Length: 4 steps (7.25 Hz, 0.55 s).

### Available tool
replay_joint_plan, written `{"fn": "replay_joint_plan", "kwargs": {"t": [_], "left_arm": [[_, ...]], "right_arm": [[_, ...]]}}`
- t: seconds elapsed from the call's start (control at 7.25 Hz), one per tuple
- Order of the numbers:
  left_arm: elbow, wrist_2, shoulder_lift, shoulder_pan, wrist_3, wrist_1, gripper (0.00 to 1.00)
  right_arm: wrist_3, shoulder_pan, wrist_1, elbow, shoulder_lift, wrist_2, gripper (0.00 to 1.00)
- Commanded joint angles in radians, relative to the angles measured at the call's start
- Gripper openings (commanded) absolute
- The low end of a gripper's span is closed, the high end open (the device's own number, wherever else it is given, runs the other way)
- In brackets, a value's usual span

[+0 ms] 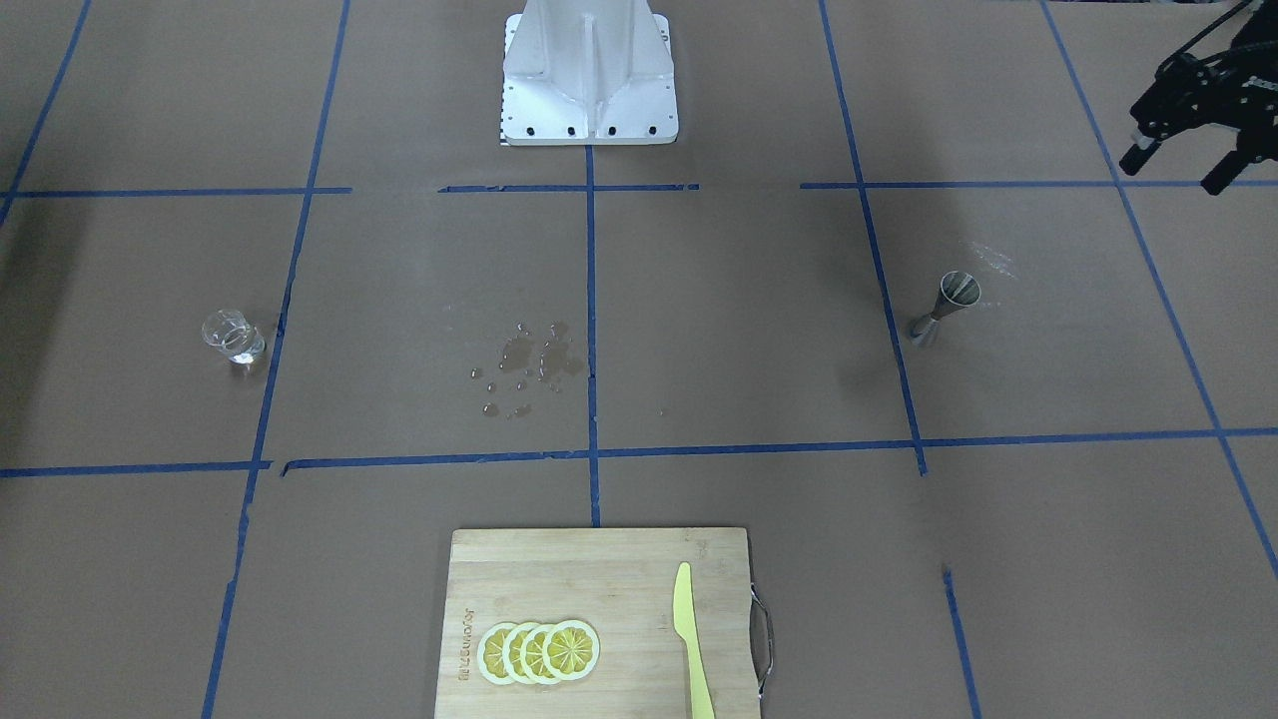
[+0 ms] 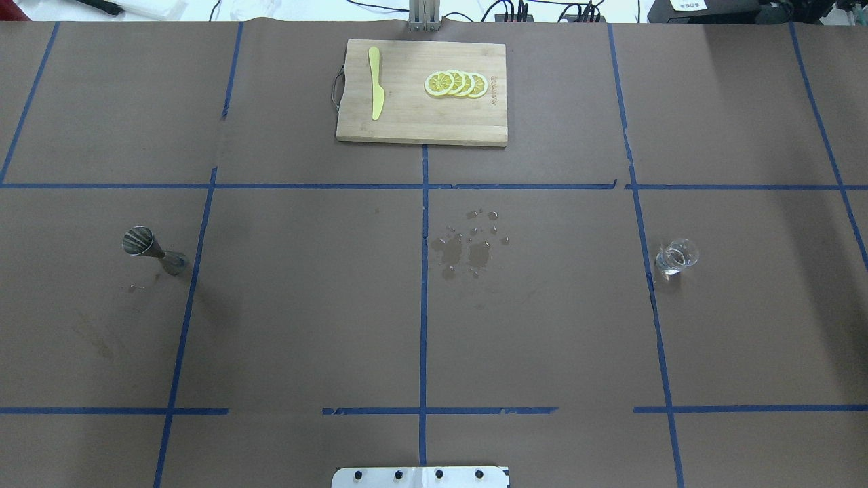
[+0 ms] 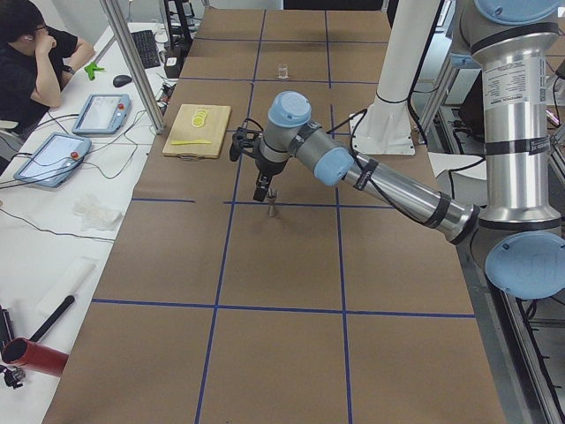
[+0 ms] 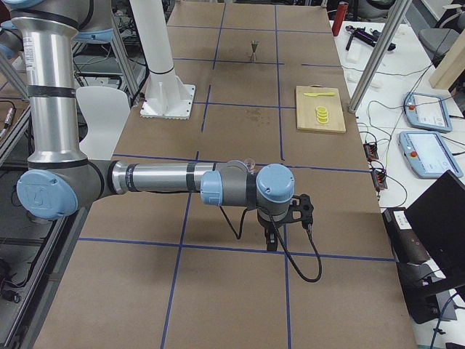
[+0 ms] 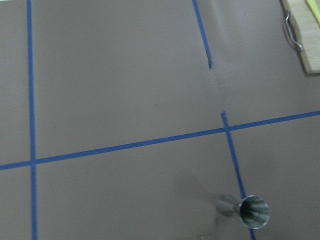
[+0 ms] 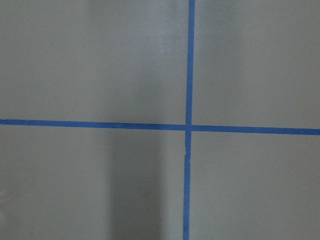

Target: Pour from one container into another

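Note:
I will move my left gripper to the grey metal jigger next and close it on the jigger's narrow middle (image 1: 937,316) (image 5: 239,208), just above the jigger's base.
The small clear glass cup (image 1: 235,338) stands upright on the brown table cover, also seen in the overhead view (image 2: 676,256). Far across the table stands the grey metal jigger (image 1: 944,310), upright on its narrow base (image 2: 152,251), and it shows low in the left wrist view (image 5: 247,210). My left gripper (image 1: 1176,168) hangs open and empty in the air, apart from the jigger. My right gripper (image 4: 270,238) hovers over bare table near the glass cup (image 4: 249,166); whether it is open or shut I cannot tell.
Spilled drops (image 1: 529,364) wet the table's middle between the two vessels. A wooden cutting board (image 1: 619,559) with lemon slices (image 1: 539,651) and a yellow knife (image 1: 692,639) lies opposite the robot base (image 1: 589,75). Blue tape lines grid the cover.

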Motion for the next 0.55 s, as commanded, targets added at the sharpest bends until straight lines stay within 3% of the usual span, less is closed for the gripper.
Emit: {"fn": "replay_joint_plan", "kwargs": {"t": [0.0,0.28,0.41], "left_arm": [[-0.026,0.215,0.05,0.219,-0.256,-0.181,0.99],[-0.069,0.464,0.065,0.415,-0.403,-0.181,0.99],[-0.072,0.621,0.085,0.53,-0.475,-0.18,0.99]], "right_arm": [[0.219,-0.078,-0.002,0.154,-0.02,-0.009,1.0],[0.416,-0.195,-0.002,0.328,-0.076,-0.106,1.0],[0.508,-0.238,-0.002,0.375,-0.08,-0.11,1.0]]}}
